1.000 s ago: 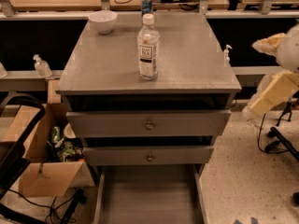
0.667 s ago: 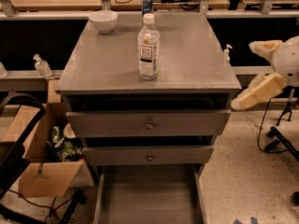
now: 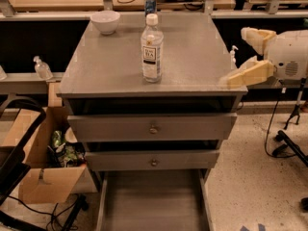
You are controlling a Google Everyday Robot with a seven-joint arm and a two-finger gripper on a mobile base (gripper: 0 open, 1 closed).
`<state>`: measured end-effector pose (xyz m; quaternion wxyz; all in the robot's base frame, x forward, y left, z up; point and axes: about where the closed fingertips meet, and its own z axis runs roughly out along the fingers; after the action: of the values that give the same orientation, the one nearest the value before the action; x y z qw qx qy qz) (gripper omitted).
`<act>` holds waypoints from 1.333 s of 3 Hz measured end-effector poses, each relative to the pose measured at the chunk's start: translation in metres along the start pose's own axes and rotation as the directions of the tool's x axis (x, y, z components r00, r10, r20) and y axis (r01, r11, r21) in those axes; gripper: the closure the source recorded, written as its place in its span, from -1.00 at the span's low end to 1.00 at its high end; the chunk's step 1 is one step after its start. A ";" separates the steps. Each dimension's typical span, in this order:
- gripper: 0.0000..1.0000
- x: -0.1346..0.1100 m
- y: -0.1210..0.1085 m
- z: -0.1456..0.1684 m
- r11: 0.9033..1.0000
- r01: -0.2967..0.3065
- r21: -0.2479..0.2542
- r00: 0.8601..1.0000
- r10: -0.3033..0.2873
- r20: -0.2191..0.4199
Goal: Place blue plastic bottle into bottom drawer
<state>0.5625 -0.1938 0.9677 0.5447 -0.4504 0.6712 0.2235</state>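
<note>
The plastic bottle is next for my gripper, which should go to it and close around its middle, at the bottle's white label (image 3: 151, 51) below the cap.
The plastic bottle (image 3: 151, 49) is clear with a white cap and a white label. It stands upright near the middle of the grey cabinet top (image 3: 192, 61). The bottom drawer (image 3: 151, 201) is pulled out at the bottom of the view, and its flat grey floor is bare. My gripper (image 3: 240, 57) comes in from the right at the cabinet top's right edge. Its two cream fingers are spread wide and hold nothing. It is well to the right of the bottle.
A white bowl (image 3: 105, 21) and a blue-and-silver can (image 3: 150, 5) stand at the back of the top. Two upper drawer fronts with knobs (image 3: 153, 128) are above the open drawer. A cardboard box (image 3: 41, 153) sits on the floor at left. A small pump bottle (image 3: 42, 68) stands at left.
My gripper has moved left, from beside the cabinet to its right edge, closer to the bottle. The bottle and drawers have not moved.
</note>
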 end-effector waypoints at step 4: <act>-1.00 -0.026 -0.055 0.077 0.998 0.017 0.063 0.987 -0.027 0.156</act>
<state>0.6505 -0.1506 0.9791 0.6120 -0.4217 0.6278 0.2314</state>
